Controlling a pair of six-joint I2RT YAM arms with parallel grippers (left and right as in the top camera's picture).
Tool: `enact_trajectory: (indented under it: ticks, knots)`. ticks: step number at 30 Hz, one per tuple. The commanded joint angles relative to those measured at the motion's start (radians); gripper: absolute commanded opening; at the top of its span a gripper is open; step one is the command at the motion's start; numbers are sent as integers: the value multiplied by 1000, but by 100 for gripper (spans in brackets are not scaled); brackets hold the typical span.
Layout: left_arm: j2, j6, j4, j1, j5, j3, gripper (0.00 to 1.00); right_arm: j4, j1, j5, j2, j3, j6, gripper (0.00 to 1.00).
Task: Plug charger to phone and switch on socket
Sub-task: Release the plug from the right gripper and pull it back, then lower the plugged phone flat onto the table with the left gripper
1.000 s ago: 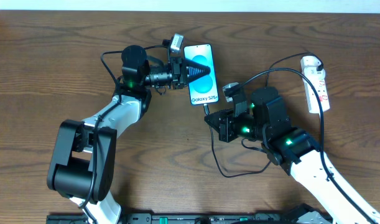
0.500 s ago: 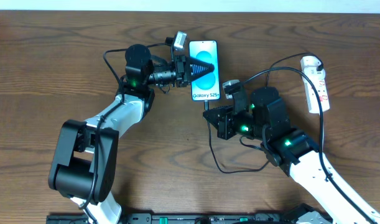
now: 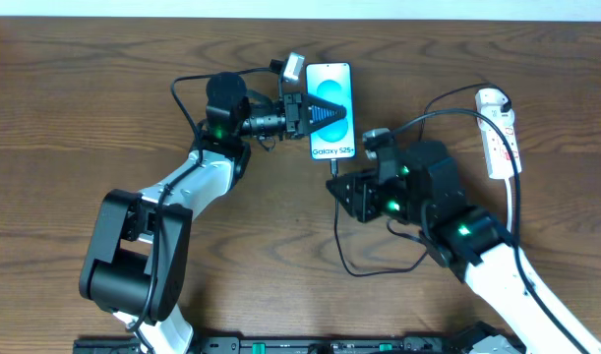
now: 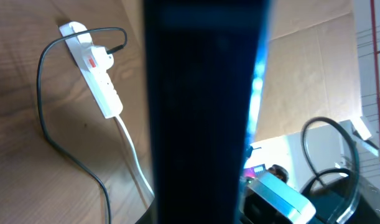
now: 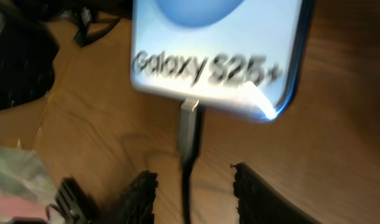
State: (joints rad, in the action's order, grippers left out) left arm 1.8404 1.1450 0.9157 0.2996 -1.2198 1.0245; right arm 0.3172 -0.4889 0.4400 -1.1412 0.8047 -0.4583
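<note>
The phone, now clamped just above the open gripper, will leave my left gripper on the wooden table (image 3: 338,167) just beyond the charger cable's loop.
The phone (image 3: 333,108), blue screen up, is clamped by my left gripper (image 3: 316,111), which is shut on its left side. In the left wrist view the phone (image 4: 202,112) fills the centre as a dark bar. The charger (image 3: 340,236), a thin black cable, has its plug tip (image 5: 189,127) set in the phone's bottom edge (image 5: 214,68). My right gripper (image 5: 193,186) is open just below the phone, fingers either side of the cable without touching it; it also shows in the overhead view (image 3: 345,193). The white socket (image 3: 499,133) lies at the far right with the cable plugged in.
The charger cable (image 4: 48,124) loops over the wooden table between my right arm and the socket (image 4: 93,62). The socket's white cord (image 4: 132,155) runs off toward the table edge. Thicker robot cables lie by the left arm's wrist.
My left gripper has carried the phone to the right and slightly farther back. My right arm has followed to the right, and the plug has stayed at the phone's bottom edge.
</note>
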Motion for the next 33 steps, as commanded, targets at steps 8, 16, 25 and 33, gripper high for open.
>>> enact_trajectory:
  ticks: [8,16,25,33]
  knots:
    - [-4,-80,5,50,290,7,7,206,3,-323,299,23,82,56]
    - [-4,-80,-77,58,218,7,7,26,-118,-371,-33,23,81,44]
    - [-4,-94,-76,58,49,7,7,-55,-125,-465,-40,24,82,1]
    - [-4,-96,-66,66,1,7,7,-169,-124,-459,-40,24,81,1]
